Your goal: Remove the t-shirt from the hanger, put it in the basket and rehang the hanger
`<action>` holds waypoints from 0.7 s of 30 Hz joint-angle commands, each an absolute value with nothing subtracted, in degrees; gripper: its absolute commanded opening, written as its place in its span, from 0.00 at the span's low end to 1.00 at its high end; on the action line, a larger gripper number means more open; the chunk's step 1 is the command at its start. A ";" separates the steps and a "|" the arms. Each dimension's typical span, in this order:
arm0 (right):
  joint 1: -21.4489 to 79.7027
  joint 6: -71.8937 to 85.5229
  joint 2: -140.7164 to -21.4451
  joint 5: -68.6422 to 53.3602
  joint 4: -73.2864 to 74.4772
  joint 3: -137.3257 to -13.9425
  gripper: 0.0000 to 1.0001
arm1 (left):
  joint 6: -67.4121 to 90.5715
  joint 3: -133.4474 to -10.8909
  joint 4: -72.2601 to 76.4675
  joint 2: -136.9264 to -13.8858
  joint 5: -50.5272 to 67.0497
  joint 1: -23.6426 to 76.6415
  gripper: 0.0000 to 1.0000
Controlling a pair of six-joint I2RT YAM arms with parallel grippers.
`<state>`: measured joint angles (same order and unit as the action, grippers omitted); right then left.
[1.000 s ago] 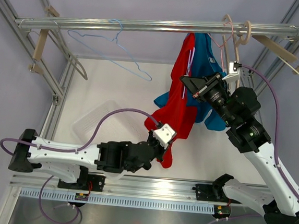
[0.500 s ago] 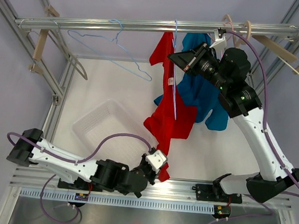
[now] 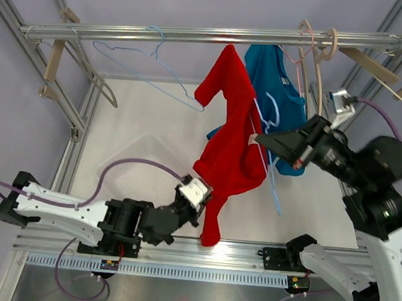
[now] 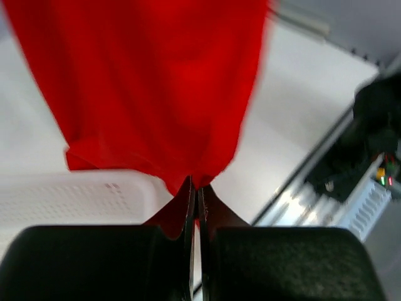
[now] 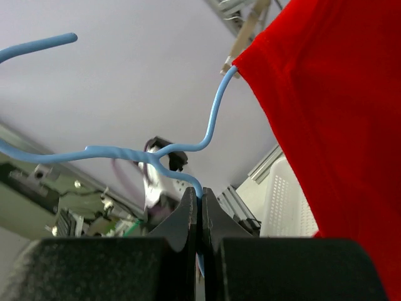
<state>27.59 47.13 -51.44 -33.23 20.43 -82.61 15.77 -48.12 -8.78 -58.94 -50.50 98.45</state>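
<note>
The hanger still sits inside the red t-shirt and my left gripper pinches only the hem's edge, so I need to grab a deeper fold (image 3: 217, 169) and pull it off.
A red t-shirt (image 3: 227, 135) hangs in mid-air over the table, still partly on a light blue wire hanger (image 3: 276, 196). My right gripper (image 3: 260, 137) is shut on the hanger's wire beside the shirt. In the right wrist view the hanger (image 5: 125, 153) runs from my right gripper (image 5: 200, 191) up into the t-shirt (image 5: 326, 106) at the neck opening. My left gripper (image 3: 205, 201) is shut on the shirt's lower hem near the table's front. The left wrist view shows the t-shirt (image 4: 156, 81) spreading up from the left gripper (image 4: 195, 185).
A blue t-shirt (image 3: 274, 79) hangs from the top rail (image 3: 162, 33) just behind the red one. An empty light blue hanger (image 3: 153, 56) and wooden hangers (image 3: 53, 64) also hang on the frame. A white basket (image 3: 133, 166) lies on the table at the left.
The right arm swung up and to the right, taking the hanger off the rail. The left gripper shifted with the hem, and the red shirt now stretches between the two.
</note>
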 commanded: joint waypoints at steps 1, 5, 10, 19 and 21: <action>27.07 41.06 -44.22 -39.64 21.51 -83.75 0.00 | 7.31 -54.21 -1.33 -55.99 -50.29 93.70 0.00; 27.16 37.53 -40.96 -41.13 30.57 -86.21 0.00 | 1.33 -58.61 3.51 -57.04 -47.38 89.66 0.00; 27.16 37.35 -36.66 -44.64 35.07 -84.04 0.00 | -3.33 -63.36 8.07 -61.34 -43.06 84.56 0.00; 27.16 47.45 -31.20 -52.81 24.45 -79.37 0.00 | -17.48 -60.29 31.03 -68.45 -39.99 82.00 0.76; 27.16 49.03 -31.03 -53.52 23.30 -79.02 0.00 | -19.06 -61.61 31.55 -70.21 -41.82 81.74 0.77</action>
